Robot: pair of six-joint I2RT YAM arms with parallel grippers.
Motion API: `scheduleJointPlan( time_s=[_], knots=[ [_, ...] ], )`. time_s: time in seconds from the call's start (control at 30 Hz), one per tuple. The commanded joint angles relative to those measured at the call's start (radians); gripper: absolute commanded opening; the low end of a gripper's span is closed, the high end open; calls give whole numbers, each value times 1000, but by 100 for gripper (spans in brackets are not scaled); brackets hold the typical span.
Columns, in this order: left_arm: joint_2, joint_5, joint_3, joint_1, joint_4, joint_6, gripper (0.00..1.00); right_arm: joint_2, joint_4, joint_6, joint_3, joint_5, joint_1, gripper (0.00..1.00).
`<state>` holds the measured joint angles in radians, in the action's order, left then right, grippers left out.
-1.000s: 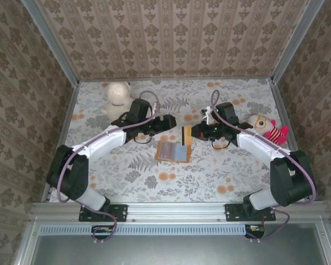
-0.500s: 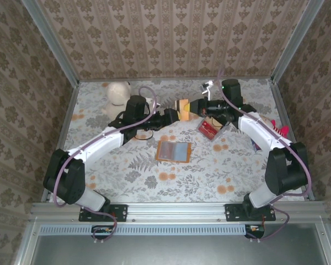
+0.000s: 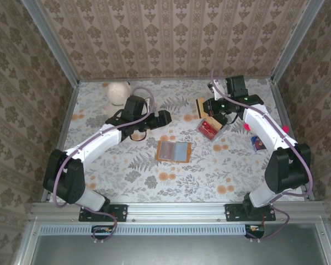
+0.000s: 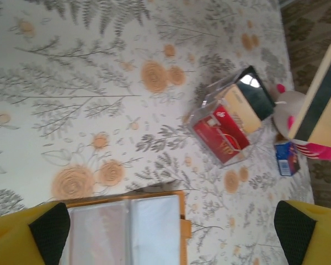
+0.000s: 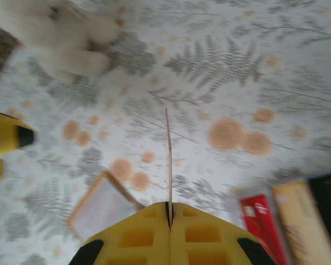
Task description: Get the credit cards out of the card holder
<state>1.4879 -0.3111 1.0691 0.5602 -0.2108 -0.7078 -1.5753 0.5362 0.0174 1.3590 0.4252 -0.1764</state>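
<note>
I should use my right gripper to set the tan credit card down on the other tan card in the clear box (image 3: 215, 123) (image 5: 304, 221).
The card holder (image 3: 174, 150) lies open and flat on the table, tan rim around blue-grey pages; it also shows as the card holder (image 4: 127, 226) and the card holder (image 5: 102, 207). My right gripper (image 3: 208, 106) is shut on a tan credit card (image 3: 200, 106) with a dark stripe, held on edge above the table, seen as a thin card (image 5: 168, 160) in my right gripper (image 5: 169, 212) and as the card (image 4: 323, 105). A red credit card (image 3: 208, 128) lies in a clear box (image 4: 201, 107). My left gripper (image 3: 165, 117) hangs open behind the card holder, its fingers (image 4: 33, 234) empty.
In the clear box beside the red card (image 4: 223, 135) sit another tan card and a black card. A white plush (image 3: 117, 92) stands at the back left. A pink plush (image 3: 246, 127) and a small blue item (image 3: 258, 143) lie right, under my right arm.
My right gripper has carried the tan card away from the left gripper, up and to the back right, over the clear box. The left gripper has stayed open.
</note>
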Motion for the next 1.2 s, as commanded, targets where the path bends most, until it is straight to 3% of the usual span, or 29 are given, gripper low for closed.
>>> scheduleJointPlan(
  time_s=[0.0, 0.4, 0.73, 1.17],
  knots=[
    [-32, 77, -20, -10, -72, 70, 100, 15, 123, 212, 46, -205, 0, 0],
    [-113, 142, -69, -27, -120, 106, 100, -125, 278, 451, 140, -376, -1, 0],
    [-94, 210, -31, -25, -224, 134, 100, -295, 386, 504, 265, -347, -3, 0],
    [-66, 269, -27, -22, -235, 121, 100, -375, 424, 530, 289, -398, -4, 0]
  ],
)
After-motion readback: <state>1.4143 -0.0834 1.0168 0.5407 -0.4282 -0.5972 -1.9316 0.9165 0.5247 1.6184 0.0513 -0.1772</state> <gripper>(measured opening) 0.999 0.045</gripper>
